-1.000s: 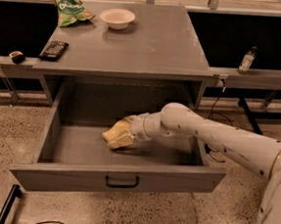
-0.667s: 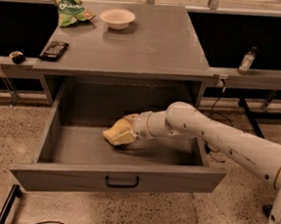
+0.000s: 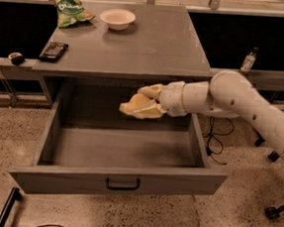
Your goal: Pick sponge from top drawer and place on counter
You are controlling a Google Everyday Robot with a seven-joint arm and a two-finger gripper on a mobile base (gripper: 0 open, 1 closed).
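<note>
My gripper is going to release the sponge on the bare middle of the grey counter [image 3: 154,46], at a spot a little nearer than the white bowl.
The top drawer [image 3: 121,181] stands pulled open, grey, with a black bar handle on its front panel. My gripper [image 3: 144,103] hangs over the drawer's back half, just below the counter's front edge, and is shut on the pale yellow sponge [image 3: 133,108], which is lifted off the drawer floor. The white arm reaches in from the right. The grey counter [image 3: 153,44] lies directly above and behind the drawer.
On the counter's far left are a green bag [image 3: 70,10] and a black packet, with a white bowl [image 3: 117,18] near the middle of the back [image 3: 53,51]. A small bottle [image 3: 248,60] stands on the right ledge. A black round item [image 3: 16,57] sits on the left ledge.
My gripper has risen with the sponge from the drawer floor to a height near the counter's front edge.
</note>
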